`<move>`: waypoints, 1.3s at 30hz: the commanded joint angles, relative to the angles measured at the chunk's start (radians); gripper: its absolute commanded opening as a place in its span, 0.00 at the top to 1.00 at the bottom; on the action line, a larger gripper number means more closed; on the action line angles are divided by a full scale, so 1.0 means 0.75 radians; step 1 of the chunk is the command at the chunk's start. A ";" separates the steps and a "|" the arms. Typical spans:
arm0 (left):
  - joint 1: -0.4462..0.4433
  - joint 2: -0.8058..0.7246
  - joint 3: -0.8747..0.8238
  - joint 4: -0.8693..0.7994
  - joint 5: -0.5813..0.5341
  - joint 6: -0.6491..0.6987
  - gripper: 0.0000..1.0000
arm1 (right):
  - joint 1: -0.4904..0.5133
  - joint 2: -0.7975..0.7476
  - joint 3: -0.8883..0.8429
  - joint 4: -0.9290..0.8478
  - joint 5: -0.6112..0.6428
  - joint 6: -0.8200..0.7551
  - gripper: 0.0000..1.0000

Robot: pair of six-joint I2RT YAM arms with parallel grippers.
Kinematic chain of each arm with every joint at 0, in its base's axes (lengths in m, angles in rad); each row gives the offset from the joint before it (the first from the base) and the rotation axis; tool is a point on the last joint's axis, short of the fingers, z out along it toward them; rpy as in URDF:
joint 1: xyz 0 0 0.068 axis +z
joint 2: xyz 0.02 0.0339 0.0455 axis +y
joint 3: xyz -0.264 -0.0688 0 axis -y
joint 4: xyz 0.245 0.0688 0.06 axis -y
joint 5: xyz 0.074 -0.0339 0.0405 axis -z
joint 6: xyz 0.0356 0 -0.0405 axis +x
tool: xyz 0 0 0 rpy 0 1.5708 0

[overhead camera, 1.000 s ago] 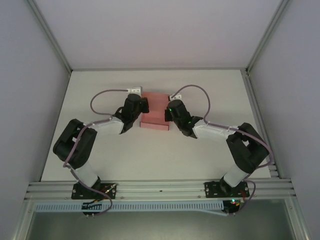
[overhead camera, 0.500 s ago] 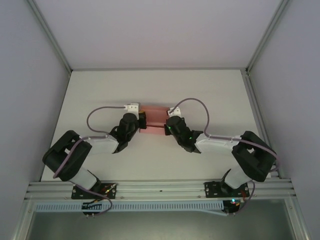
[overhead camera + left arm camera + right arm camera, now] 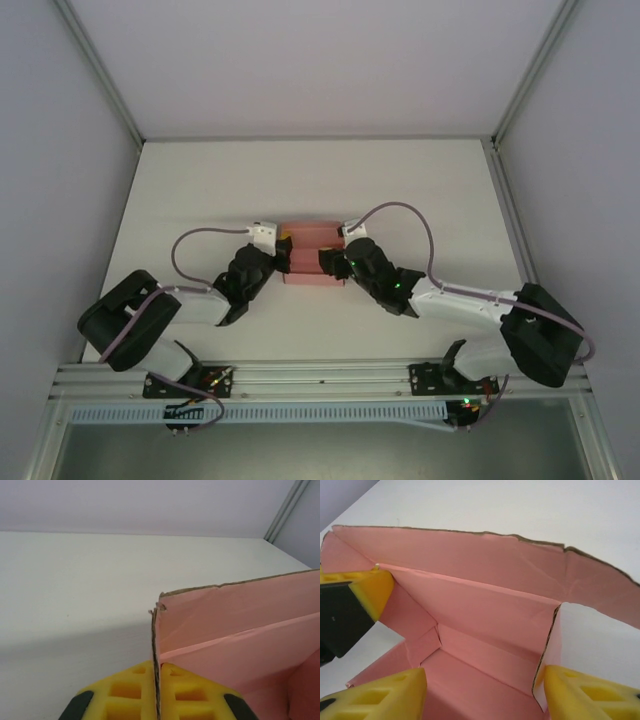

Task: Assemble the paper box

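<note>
Left gripper pinches card below lid's crease; it should open, take the card near the lid's corner [image 3: 161, 598], then fold the lid.
The pink paper box [image 3: 309, 243] stands on the table between both grippers, partly folded, its back wall and side walls raised and its floor open to view [image 3: 485, 675]. My left gripper [image 3: 284, 259] is shut on the box's left side wall; its yellow fingers [image 3: 131, 690] pinch the card's thin edge [image 3: 155, 645]. My right gripper [image 3: 329, 262] is open at the box's right end. The right side wall [image 3: 547, 650] stands just inside its right finger [image 3: 590, 695], and its left finger [image 3: 385, 697] hangs over the box floor. The left gripper's finger [image 3: 370, 592] shows at the far left wall.
The white table [image 3: 200, 180] is enclosed by pale walls on three sides, with metal posts at the back corners. An aluminium rail [image 3: 320, 378] carrying both arm bases runs along the near edge. Purple cables loop above each wrist.
Both arms have drawn the box toward the near edge. The right gripper has opened and let go of the right wall. The left gripper stays shut on the left wall.
</note>
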 commanded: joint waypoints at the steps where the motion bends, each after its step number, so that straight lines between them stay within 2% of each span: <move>1: -0.045 -0.023 -0.014 0.091 0.042 0.101 0.94 | 0.011 -0.072 -0.045 -0.074 -0.009 0.068 0.36; 7: -0.116 0.011 -0.039 0.154 -0.011 0.186 0.92 | 0.011 -0.129 -0.165 0.000 -0.124 0.141 0.31; 10: -0.134 0.015 -0.059 0.164 -0.045 0.213 0.92 | 0.010 -0.161 -0.180 -0.035 -0.106 0.151 0.29; 13: -0.149 0.019 -0.070 0.170 -0.052 0.206 0.88 | 0.011 -0.180 -0.208 -0.011 -0.086 0.157 0.39; 16: -0.168 0.037 -0.067 0.179 -0.052 0.202 0.87 | 0.011 -0.165 -0.220 0.014 -0.124 0.160 0.40; 19: -0.177 0.019 -0.076 0.168 -0.052 0.158 0.83 | 0.011 -0.166 -0.215 -0.059 -0.113 0.177 0.41; 22: -0.176 -0.008 -0.089 0.151 -0.020 0.126 0.80 | 0.011 -0.177 -0.248 -0.045 -0.080 0.200 0.52; 27: -0.174 -0.084 -0.076 -0.005 0.128 0.084 0.78 | 0.011 -0.168 -0.268 0.004 -0.092 0.208 0.56; 32: -0.175 -0.213 -0.030 -0.324 0.185 0.051 0.72 | 0.011 -0.149 -0.275 -0.018 -0.079 0.220 0.61; 35: -0.175 -0.268 -0.009 -0.467 0.211 0.014 0.72 | 0.012 -0.143 -0.299 0.014 -0.082 0.225 0.64; 39: -0.174 -0.277 0.049 -0.528 0.248 -0.045 0.75 | 0.011 -0.119 -0.285 0.034 -0.100 0.200 0.69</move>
